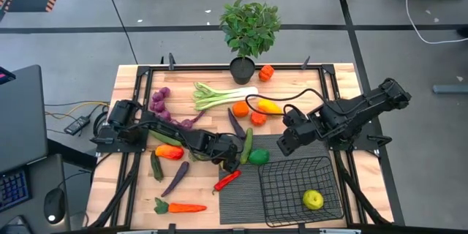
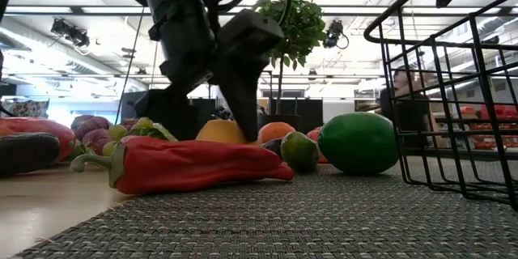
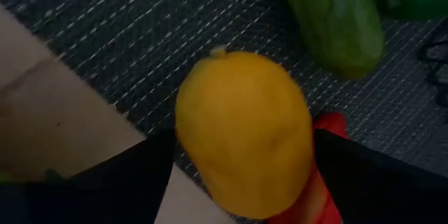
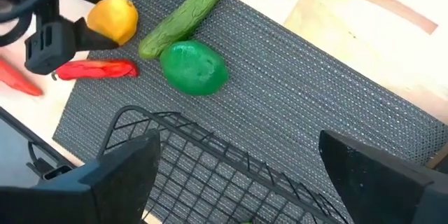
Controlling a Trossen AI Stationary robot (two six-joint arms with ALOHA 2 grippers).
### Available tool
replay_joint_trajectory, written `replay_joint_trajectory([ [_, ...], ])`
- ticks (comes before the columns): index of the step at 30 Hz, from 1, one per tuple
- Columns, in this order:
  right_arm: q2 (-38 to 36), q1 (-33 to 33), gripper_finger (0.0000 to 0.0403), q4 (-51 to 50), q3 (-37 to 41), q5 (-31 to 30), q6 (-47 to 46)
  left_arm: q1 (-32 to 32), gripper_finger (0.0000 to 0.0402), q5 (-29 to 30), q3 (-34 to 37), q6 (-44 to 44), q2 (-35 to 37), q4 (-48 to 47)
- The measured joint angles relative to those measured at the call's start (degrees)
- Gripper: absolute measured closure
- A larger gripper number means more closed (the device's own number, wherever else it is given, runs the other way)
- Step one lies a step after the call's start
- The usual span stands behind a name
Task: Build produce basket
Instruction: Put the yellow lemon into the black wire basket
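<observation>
I will next move my right gripper to the middle of the green cucumber (image 1: 247, 147) (image 4: 187, 15) beside the green lime and close it there.
A yellow round fruit (image 3: 245, 133) lies at the dark mat's far left edge, against a red chili pepper (image 4: 98, 70). My left gripper (image 1: 232, 157) points steeply down over it and is open, with one finger on each side of the fruit. My right gripper (image 4: 238, 143) hangs open and empty above the far rim of the black wire basket (image 1: 292, 162). The basket stands on the mat (image 1: 241, 197) with one yellow-green fruit (image 1: 313, 199) inside. A green cucumber (image 4: 185, 14) and a green lime (image 4: 194, 68) lie on the mat near the yellow fruit. My left gripper comes at the yellow fruit from above, slanting down, and its two fingers (image 3: 140, 175) stand close along the fruit's two sides (image 3: 183, 147). I cannot tell whether they touch it. The fruit rests on the table.
Loose produce covers the table's left and far parts: purple onions (image 1: 159, 102), a leek (image 1: 223, 95), a carrot (image 1: 179, 207), a purple eggplant (image 1: 175, 179), a red-yellow pepper (image 1: 170, 151) and a yellow pepper (image 1: 269, 106). A potted plant (image 1: 248, 36) stands at the far edge.
</observation>
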State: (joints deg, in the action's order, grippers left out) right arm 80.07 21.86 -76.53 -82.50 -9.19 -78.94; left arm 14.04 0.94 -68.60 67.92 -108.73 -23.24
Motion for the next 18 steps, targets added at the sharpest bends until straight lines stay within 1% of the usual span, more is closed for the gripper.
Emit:
replay_joint_trajectory([
  [4,0.0,-0.21,0.0021,-0.36,0.0,1.63,1.88,0.0,0.0124,-1.22,-0.01,0.45,0.3,0.39],
  [8,0.0,-0.05,0.003,-1.14,0.0,1.9,2.44,0.04,0.0177,-1.43,0.0,1.94,2.39,0.79],
  [9,0.0,0.08,0.0033,-1.32,0.0,1.9,2.46,-0.02,0.0183,-1.41,0.0,1.92,3.17,0.48],
  [15,0.0,1.53,0.0045,-3.84,0.0,4.02,2.65,-0.76,0.0185,-1.19,0.0,2.2,9.09,0.11],
  [18,0.0,2.66,0.005,-5.61,0.0,4.44,2.63,-0.76,0.0173,-0.76,-0.04,3.9,12.28,0.1],
])
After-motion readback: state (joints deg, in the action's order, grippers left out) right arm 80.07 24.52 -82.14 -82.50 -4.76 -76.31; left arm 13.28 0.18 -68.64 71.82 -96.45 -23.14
